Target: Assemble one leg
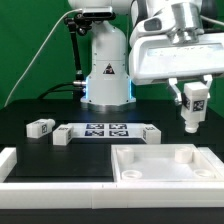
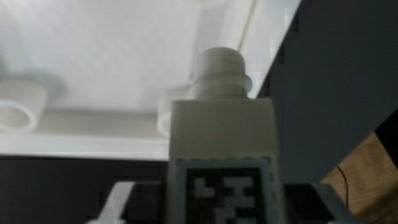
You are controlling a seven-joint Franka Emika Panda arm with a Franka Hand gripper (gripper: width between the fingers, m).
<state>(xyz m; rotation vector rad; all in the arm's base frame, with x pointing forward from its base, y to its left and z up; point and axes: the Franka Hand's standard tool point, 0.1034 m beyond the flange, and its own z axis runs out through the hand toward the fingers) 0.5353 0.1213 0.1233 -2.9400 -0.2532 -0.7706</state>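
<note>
My gripper should release the white leg so that it is upright in the tray's far left corner socket [image 1: 205,174] [image 2: 175,104], the one that is next to the long white bar.
My gripper [image 1: 192,96] is shut on a white leg [image 1: 193,108] with a black-and-white tag, holding it upright in the air above the far right corner of the large white tray-like piece [image 1: 150,170]. In the wrist view the held leg [image 2: 221,130] fills the middle between my fingers [image 2: 121,205]. Its round peg end points toward the tray's rim [image 2: 107,125], near a corner socket [image 2: 22,100]. Three more legs lie on the black table: two at the exterior view's left [image 1: 40,127] [image 1: 62,134] and one at the middle right [image 1: 150,133].
The marker board [image 1: 105,129] lies flat in the middle of the table between the loose legs. A long white bar [image 1: 50,170] runs along the front left edge. The robot base [image 1: 105,65] stands behind.
</note>
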